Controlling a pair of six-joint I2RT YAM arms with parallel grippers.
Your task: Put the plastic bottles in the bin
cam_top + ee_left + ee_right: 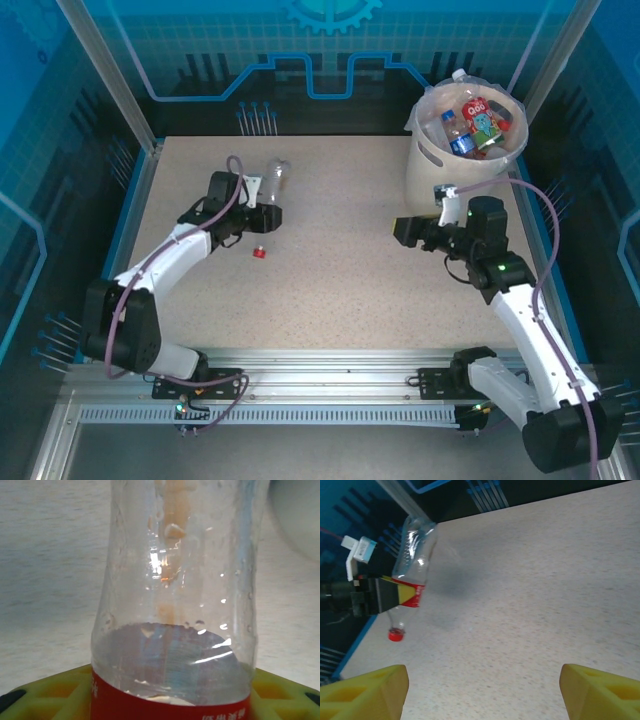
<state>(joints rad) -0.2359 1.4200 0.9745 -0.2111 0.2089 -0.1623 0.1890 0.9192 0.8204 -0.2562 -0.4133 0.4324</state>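
I should release the clear plastic bottle, now held off the table, from my left gripper into my right gripper, above the bare tabletop between the two arms point(334, 229).
A clear plastic bottle point(277, 178) with a red label and red cap point(259, 252) is held off the table at the left, cap end toward the near side. My left gripper point(267, 214) is shut on it at the label. Up close in the left wrist view, the bottle point(175, 605) stands between the yellow pads point(55, 692). The right wrist view has the same bottle point(414, 555) tilted, cap point(396, 635) lowest. My right gripper point(404, 230) is open and holds nothing, its fingertips point(367, 690) wide apart over bare table. The white bin point(428, 165) at the far right holds several bottles point(472, 125).
The speckled tabletop point(340, 290) lies between the two arms. A blue-lit back wall and metal frame posts point(110, 75) border the table. The bin stands just beyond the right arm's wrist point(485, 215).
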